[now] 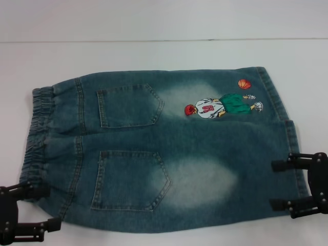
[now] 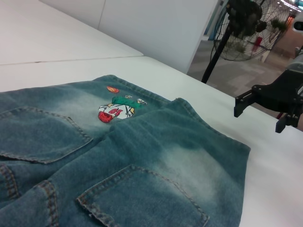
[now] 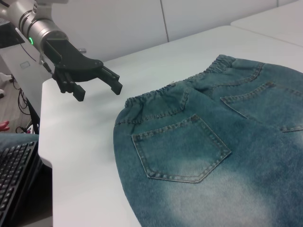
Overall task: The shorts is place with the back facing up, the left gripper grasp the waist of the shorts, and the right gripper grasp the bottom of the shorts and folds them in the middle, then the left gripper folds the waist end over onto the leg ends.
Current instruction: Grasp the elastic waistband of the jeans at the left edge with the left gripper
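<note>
The robot's left gripper needs to close on the near corner of the shorts' waist [image 1: 35, 181], so that the shorts can be folded in half.
The shorts [image 1: 169, 154] lie flat on the white table [image 1: 154, 56], back up, with two patch pockets and an embroidered basketball player [image 1: 220, 105] showing. The gathered waist [image 1: 36, 138] is at the left end and the straight bottom hem [image 1: 277, 97] at the right. My left gripper [image 1: 54, 206] is open at the near corner of the waist; in the right wrist view this left gripper [image 3: 98, 93] hovers just off the waist [image 3: 161, 94], not touching. My right gripper [image 1: 271, 185] is open at the near end of the leg ends [image 2: 208, 125], and holds nothing.
The near table edge [image 3: 45, 142] lies close to the left gripper, with a keyboard [image 3: 14, 165] below it. Beyond the table's right side stands a fan on a pole [image 2: 241, 23]. A seam [image 1: 154, 40] crosses the table behind the shorts.
</note>
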